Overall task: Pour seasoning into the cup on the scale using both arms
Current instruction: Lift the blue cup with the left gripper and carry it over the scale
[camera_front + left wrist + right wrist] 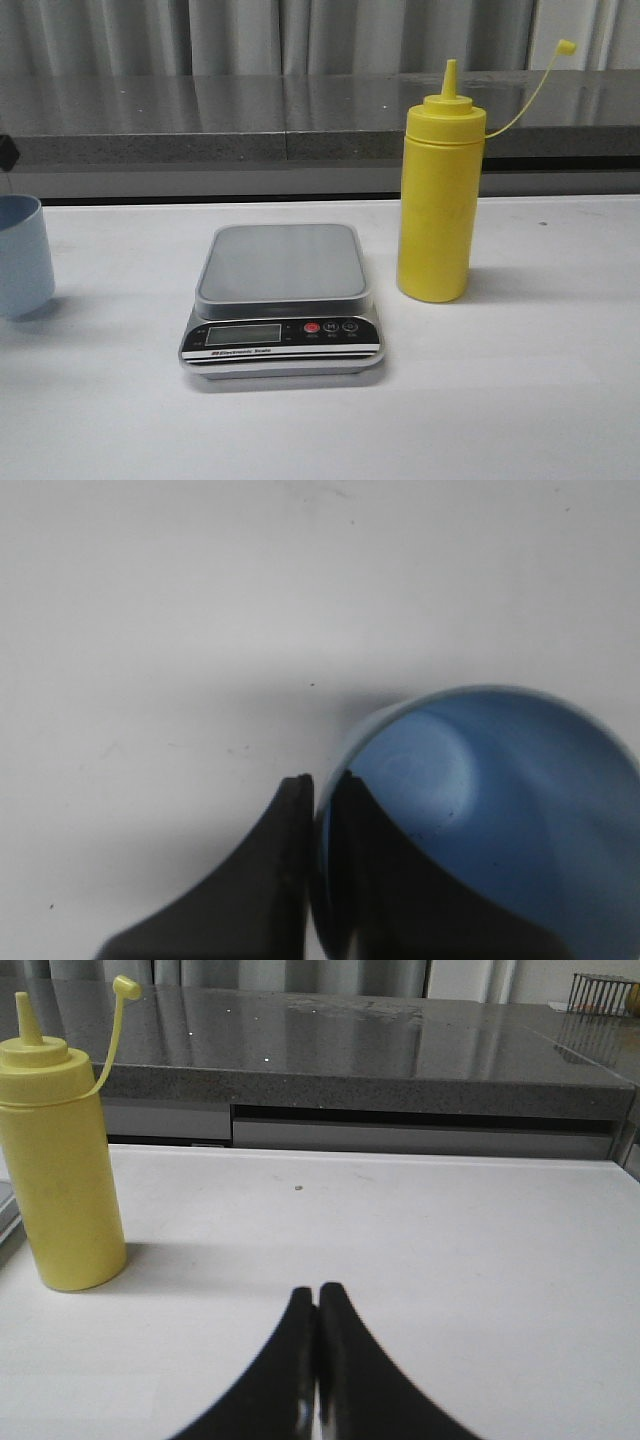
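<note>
My left gripper has the pale blue cup, still apart from the scale. I should set it down on the middle of the scale's bare grey platform (pixel 277 254) with that gripper.
The yellow seasoning bottle (pixel 440 195) stands upright on the white table right of the scale (pixel 283 300), its cap dangling on a tether; it also shows in the right wrist view (pixel 60 1160). The scale's grey platform is bare. The pale blue cup (pixel 20 255) is at the far left edge, apart from the scale. My left gripper (pixel 320 780) is shut on the cup (pixel 500 780), pinching its wall with one finger outside and one inside the rim. My right gripper (pixel 318 1290) is shut with nothing in it, high over the table, well to the side of the bottle.
A dark grey stone counter (pixel 300 120) runs along the far side of the table, with curtains behind. A wire basket (pixel 600 990) sits at the counter's far end. The table (pixel 520 400) is white.
</note>
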Robot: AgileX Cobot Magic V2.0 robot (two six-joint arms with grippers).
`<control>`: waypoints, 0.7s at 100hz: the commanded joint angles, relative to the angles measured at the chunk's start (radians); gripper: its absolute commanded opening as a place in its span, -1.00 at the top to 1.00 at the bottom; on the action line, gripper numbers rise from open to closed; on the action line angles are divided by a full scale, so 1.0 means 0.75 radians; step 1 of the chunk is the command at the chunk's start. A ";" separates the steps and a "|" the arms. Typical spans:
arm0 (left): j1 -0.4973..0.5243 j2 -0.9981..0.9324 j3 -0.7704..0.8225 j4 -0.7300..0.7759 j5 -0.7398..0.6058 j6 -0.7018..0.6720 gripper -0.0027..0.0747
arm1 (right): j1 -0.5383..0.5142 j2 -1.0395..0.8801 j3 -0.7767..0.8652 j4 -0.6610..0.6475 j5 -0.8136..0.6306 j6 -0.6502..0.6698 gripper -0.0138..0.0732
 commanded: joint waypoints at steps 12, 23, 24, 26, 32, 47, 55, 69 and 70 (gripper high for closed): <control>-0.048 -0.082 -0.232 -0.056 0.164 0.017 0.98 | -0.007 -0.026 -0.028 -0.007 -0.110 -0.009 0.84; -0.116 -0.082 -0.357 -0.064 0.257 0.039 0.98 | -0.007 -0.026 -0.028 -0.007 -0.110 -0.009 0.84; -0.120 -0.082 -0.364 -0.064 0.261 0.039 0.98 | -0.007 -0.026 -0.028 -0.007 -0.110 -0.009 0.84; -0.135 -0.080 -0.384 -0.064 0.270 0.039 0.98 | -0.007 -0.026 -0.028 -0.007 -0.110 -0.009 0.84; -0.181 -0.074 -0.439 -0.064 0.287 0.039 0.98 | -0.007 -0.026 -0.028 -0.007 -0.110 -0.009 0.84; -0.290 -0.053 -0.524 -0.066 0.289 0.039 0.98 | -0.007 -0.026 -0.028 -0.007 -0.110 -0.009 0.84; -0.348 -0.027 -0.562 -0.066 0.289 0.039 0.98 | -0.007 -0.026 -0.028 -0.007 -0.110 -0.009 0.84; -0.433 0.045 -0.633 -0.066 0.289 0.039 0.98 | -0.007 -0.026 -0.028 -0.007 -0.110 -0.009 0.84; -0.436 0.049 -0.637 -0.066 0.289 0.039 0.98 | -0.007 -0.026 -0.028 -0.007 -0.110 -0.009 0.84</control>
